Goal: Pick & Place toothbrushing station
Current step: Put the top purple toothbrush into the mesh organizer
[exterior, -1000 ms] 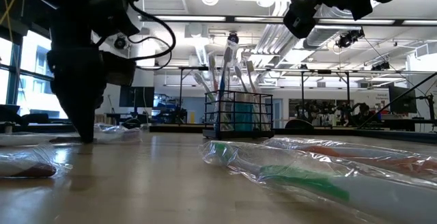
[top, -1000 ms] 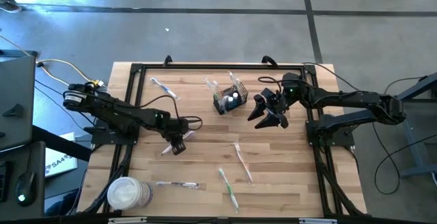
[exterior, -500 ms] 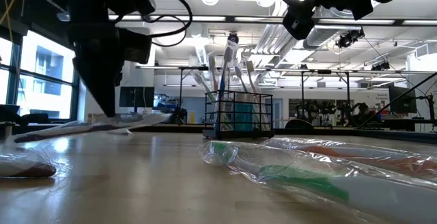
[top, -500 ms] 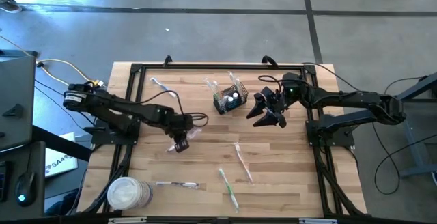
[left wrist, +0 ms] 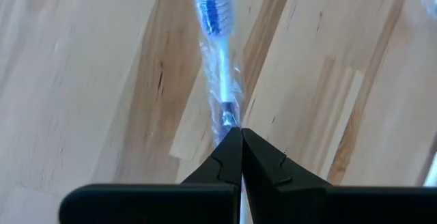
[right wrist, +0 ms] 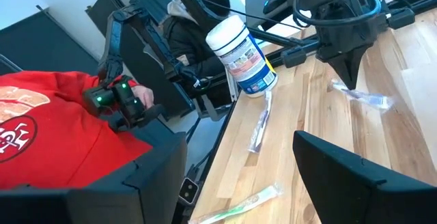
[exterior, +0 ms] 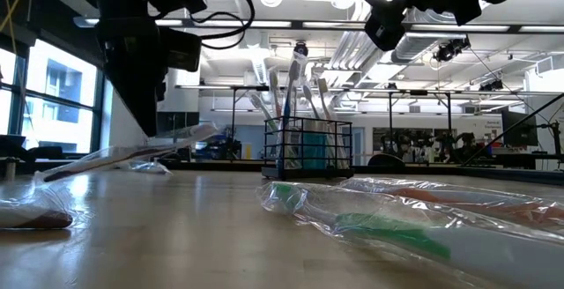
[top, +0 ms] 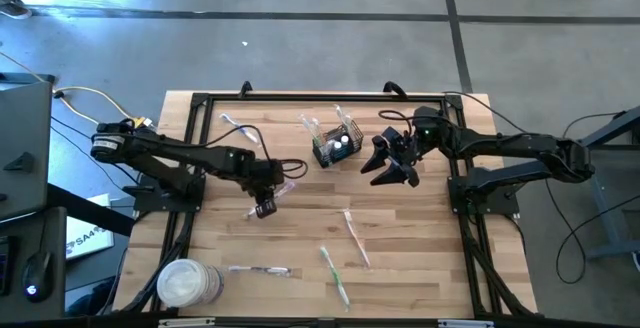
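Note:
The blue-bristled toothbrush will slip out of my closed left gripper and come to lie midway between the basket and the toothbrush beside the white tub [top: 299, 204].
The toothbrushing station [top: 335, 146] is a small black wire basket at the table's far middle, with several brushes standing in it [exterior: 307, 146]. My left gripper [top: 265, 206] is left of and nearer than the basket, shut on a plastic-wrapped toothbrush [left wrist: 217, 53] with blue bristles. The low view shows that toothbrush [exterior: 132, 152] off the table. My right gripper [top: 395, 171] hovers open just right of the basket, holding nothing. My left gripper pinches the wrapped toothbrush between its two shut fingertips [left wrist: 235, 142], at the handle [left wrist: 225, 111] behind the bristle head. The fingers come slanting down from the table's left. The brush is tilted, with the bristle end [top: 294, 183] higher and toward the basket.
Wrapped toothbrushes lie loose on the wood: one far left [top: 240, 128], two near the middle [top: 352, 236] [top: 335, 275], and one [top: 258, 270] beside a round white tub [top: 188, 283]. In the right wrist view a person in red [right wrist: 61, 135] sits beyond the table.
My left gripper has risen and drifted toward the basket, staying shut. The wrapped toothbrush, which lay on the table, has come up with it and now hangs tilted, with its basket-side end highest.

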You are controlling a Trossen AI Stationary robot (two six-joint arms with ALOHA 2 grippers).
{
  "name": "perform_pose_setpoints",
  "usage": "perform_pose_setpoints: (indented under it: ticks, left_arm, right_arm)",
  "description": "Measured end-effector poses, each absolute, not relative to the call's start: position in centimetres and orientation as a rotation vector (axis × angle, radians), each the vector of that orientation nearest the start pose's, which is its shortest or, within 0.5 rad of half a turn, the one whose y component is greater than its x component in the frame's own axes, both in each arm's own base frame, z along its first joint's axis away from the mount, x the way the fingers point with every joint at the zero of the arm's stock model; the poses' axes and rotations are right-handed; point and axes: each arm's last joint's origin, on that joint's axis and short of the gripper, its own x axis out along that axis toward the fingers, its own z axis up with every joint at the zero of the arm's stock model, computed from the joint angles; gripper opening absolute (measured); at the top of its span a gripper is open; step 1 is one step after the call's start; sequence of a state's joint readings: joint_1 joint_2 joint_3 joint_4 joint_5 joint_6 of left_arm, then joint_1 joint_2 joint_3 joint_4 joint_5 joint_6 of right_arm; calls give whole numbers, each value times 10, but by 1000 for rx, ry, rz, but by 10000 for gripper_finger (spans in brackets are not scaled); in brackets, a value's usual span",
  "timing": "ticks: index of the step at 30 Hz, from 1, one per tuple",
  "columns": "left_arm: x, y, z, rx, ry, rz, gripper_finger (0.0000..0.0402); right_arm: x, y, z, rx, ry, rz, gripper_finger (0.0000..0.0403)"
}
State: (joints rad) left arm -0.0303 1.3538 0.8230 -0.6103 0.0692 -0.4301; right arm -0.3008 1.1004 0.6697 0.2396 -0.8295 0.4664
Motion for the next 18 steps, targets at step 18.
perform_pose_setpoints:
  ticks: [18]
  left_arm:
    - [264,-7,302,-263,836,123,0]
  right_arm:
    - [238,-36,277,335,181,233,261]
